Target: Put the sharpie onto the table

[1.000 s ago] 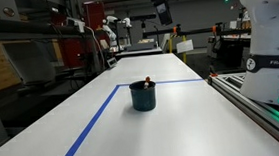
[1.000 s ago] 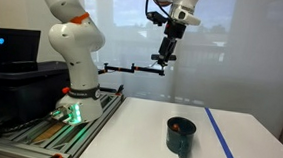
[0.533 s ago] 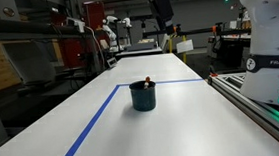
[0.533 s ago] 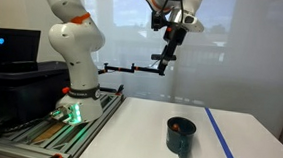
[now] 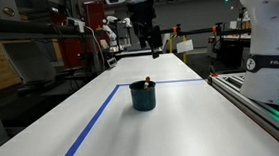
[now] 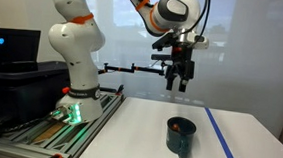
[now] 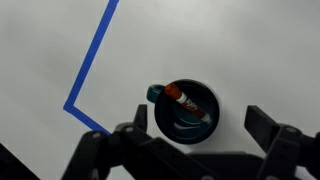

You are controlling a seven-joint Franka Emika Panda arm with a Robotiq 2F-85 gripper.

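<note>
The sharpie's reddish end sticks up at the rim of the dark teal cup. So next my gripper closes on the sharpie's reddish end (image 5: 148,81) (image 7: 175,92).
The sharpie (image 7: 186,103), with a reddish end and a red-and-white body, lies slanted inside the dark teal cup (image 7: 186,110). The cup stands on the white table (image 7: 50,40) near a blue tape corner (image 7: 88,70). In both exterior views the cup (image 5: 143,96) (image 6: 181,136) shows the sharpie's red end (image 5: 148,81) (image 6: 178,124) at its rim. My gripper (image 7: 200,125) is open and empty. It hangs well above the cup in both exterior views (image 5: 154,49) (image 6: 179,84), with its fingers pointing down.
Blue tape lines (image 5: 91,122) (image 6: 223,141) cross the tabletop. The white robot base (image 5: 273,37) (image 6: 73,54) stands on a metal rail frame (image 5: 262,106) (image 6: 48,131) along the table's side. A monitor (image 6: 8,46) stands beyond the rail.
My gripper has come down from high up and moved over the cup, now pointing down at a slight tilt. The cup and the sharpie have not moved.
</note>
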